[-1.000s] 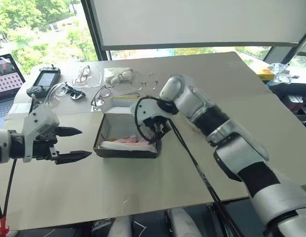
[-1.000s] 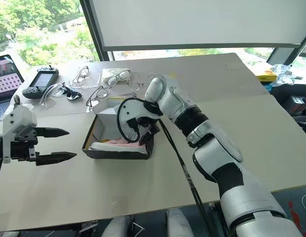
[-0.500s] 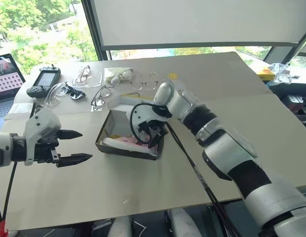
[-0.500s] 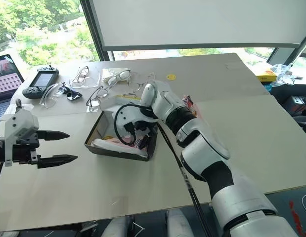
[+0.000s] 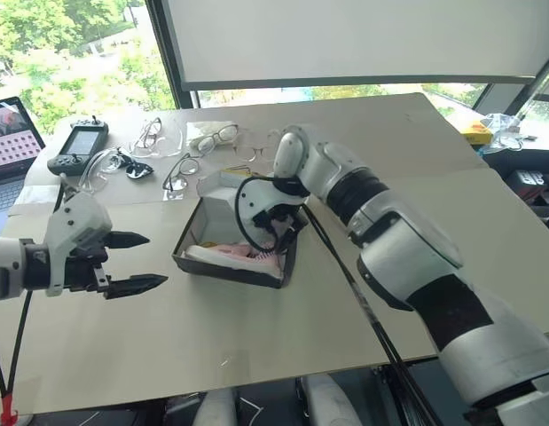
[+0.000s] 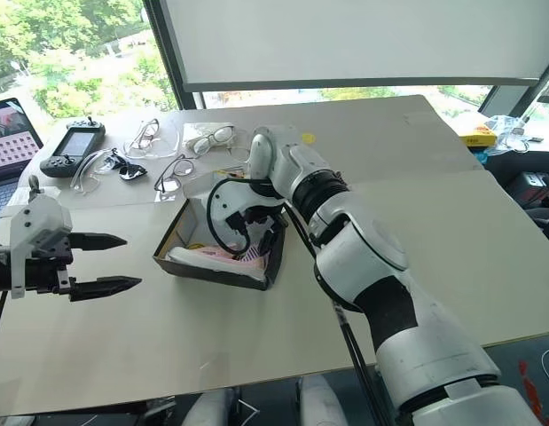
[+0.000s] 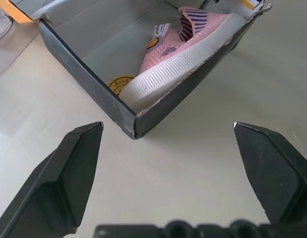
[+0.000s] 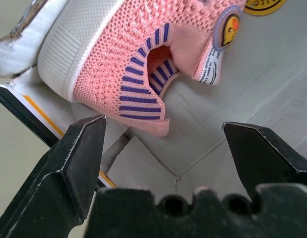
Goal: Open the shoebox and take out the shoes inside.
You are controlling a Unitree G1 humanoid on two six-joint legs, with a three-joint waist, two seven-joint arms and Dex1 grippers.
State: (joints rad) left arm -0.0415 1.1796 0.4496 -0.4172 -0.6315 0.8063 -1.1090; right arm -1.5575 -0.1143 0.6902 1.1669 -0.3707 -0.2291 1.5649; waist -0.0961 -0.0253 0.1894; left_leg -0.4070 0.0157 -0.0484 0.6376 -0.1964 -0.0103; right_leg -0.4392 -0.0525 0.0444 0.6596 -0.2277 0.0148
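Next, my right gripper backs up, moves toward the pink shoe's toe and pinches the shoe's tongue [image 8: 211, 60], because its fingers are on either side of the empty shoebox corner behind that shoe's heel.
The shoebox [image 5: 223, 269] stands open on the table, with dark grey walls and a white inside; its lid [image 5: 215, 181] is folded back at the far side. A pink shoe [image 5: 228, 254] with a white sole and dark striped trim [image 8: 138, 94] lies along the near wall. My right gripper [image 5: 278, 238] points down into the box's right end. It is open, with the shoe's heel just ahead of its fingers [image 8: 74, 158], and holds nothing. My left gripper [image 5: 157, 259] hovers open to the left of the box, facing its corner [image 7: 136, 124].
Several pairs of glasses [image 5: 219, 135] lie on the far part of the table, with a handheld controller [image 5: 81, 142] and a laptop [image 5: 10, 133] at the far left. A small yellow disc [image 6: 307, 138] sits behind the box. A black cable [image 5: 345, 284] runs along my right arm.
My right wrist has tipped steeper down into the box. The box has turned a little on the table. The left gripper has stayed in place.
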